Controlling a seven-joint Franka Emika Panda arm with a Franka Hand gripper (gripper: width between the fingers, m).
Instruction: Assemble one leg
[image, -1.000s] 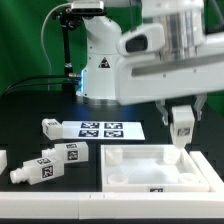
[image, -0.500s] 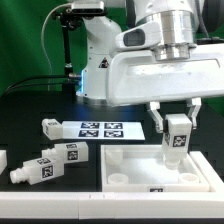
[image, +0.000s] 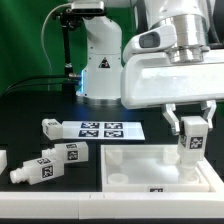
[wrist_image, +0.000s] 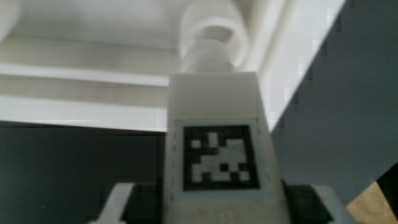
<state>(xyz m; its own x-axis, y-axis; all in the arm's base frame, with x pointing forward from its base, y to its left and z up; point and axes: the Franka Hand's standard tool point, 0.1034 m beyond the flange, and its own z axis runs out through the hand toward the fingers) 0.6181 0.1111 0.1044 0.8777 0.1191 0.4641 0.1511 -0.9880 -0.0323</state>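
My gripper will release the white leg standing upright in the round corner hole of the large white tray-like panel (image: 191, 181) (wrist_image: 214, 36).
My gripper (image: 191, 131) is shut on a white leg (image: 190, 142) with a black-and-white tag on its side, held upright over the exterior view's right end of the large white tray-like panel (image: 140, 168). In the wrist view the leg (wrist_image: 221, 120) runs from between my fingers toward the panel (wrist_image: 89, 55), its narrow stub end (wrist_image: 215, 42) close to a round corner hole. Other legs lie on the table at the exterior view's left: one (image: 48, 126) by the marker board, two (image: 45, 163) nearer the front.
The marker board (image: 100, 129) lies flat behind the panel. The arm's white base (image: 100, 60) stands at the back, with black cables on its left. Another white part (image: 3, 160) shows at the exterior view's left edge.
My gripper with the leg has moved a little toward the exterior view's right, at the same height, over the panel's right end. The loose legs have not moved.
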